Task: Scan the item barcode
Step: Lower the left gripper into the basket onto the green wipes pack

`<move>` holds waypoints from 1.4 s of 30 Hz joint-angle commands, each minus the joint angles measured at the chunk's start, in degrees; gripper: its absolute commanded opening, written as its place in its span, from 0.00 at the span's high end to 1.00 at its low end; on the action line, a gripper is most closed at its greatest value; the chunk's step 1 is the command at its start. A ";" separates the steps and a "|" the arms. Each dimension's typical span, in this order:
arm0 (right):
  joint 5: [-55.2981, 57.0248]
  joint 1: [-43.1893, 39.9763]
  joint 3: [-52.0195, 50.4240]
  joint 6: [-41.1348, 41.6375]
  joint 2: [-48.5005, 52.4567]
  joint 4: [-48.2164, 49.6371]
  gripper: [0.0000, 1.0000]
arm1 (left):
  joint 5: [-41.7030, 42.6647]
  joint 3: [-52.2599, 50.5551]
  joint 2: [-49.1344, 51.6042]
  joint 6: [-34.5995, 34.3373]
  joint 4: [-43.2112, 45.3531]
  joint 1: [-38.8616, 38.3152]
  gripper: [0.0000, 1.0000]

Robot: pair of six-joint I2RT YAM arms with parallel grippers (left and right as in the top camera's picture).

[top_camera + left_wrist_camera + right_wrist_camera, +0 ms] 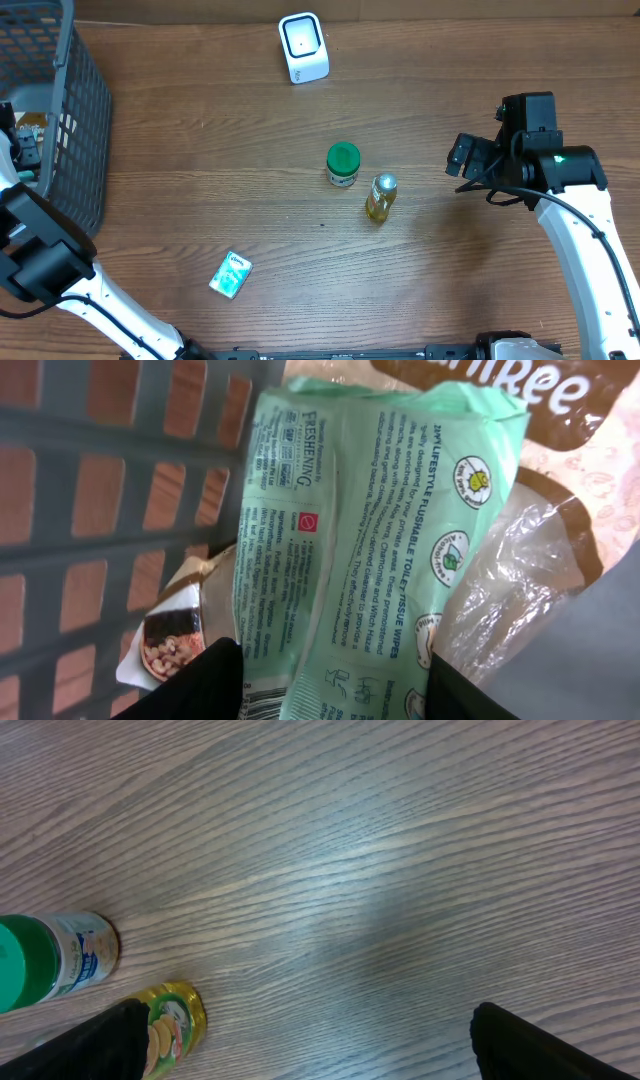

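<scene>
I need to open my left gripper, which pinches the pale green pack's lower end beside the barcode, and grip nearer the pack's middle (350, 565) before lifting it.
In the left wrist view, a pale green pack of flushable wipes (370, 530) lies inside the grey basket (120, 510). My left gripper (335, 682) is shut on its lower end, one black finger (205, 685) pressed against each side. A strip of barcode (262, 705) shows on the pack beside the left finger. The white scanner (303, 47) stands at the back of the table. My right gripper (464, 156) hangs open over bare wood at the right, holding nothing.
The basket (60, 110) fills the far left corner and holds a brown-printed snack bag (560, 450) with nuts pictured on it. A green-lidded jar (343, 165), a yellow bottle (381, 197) and a small teal packet (231, 274) sit mid-table.
</scene>
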 commanded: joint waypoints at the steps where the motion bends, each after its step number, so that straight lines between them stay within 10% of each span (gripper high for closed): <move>1: 0.55 -0.11 1.20 -0.35 -0.35 0.13 0.00 | -0.85 -0.20 -2.16 -1.05 -1.05 0.72 0.47; 5: 0.55 -0.11 1.20 -0.35 -0.35 0.13 0.00 | -0.72 -0.24 -2.16 -1.49 -2.14 0.74 0.43; 14: 0.55 -0.11 1.20 -0.35 -0.35 0.13 0.00 | 2.10 -0.26 -1.88 -1.44 -2.01 1.07 0.00; 42: 0.55 -0.11 1.20 -0.35 -0.35 0.13 0.00 | 16.59 -2.99 -1.62 5.40 2.64 1.07 0.00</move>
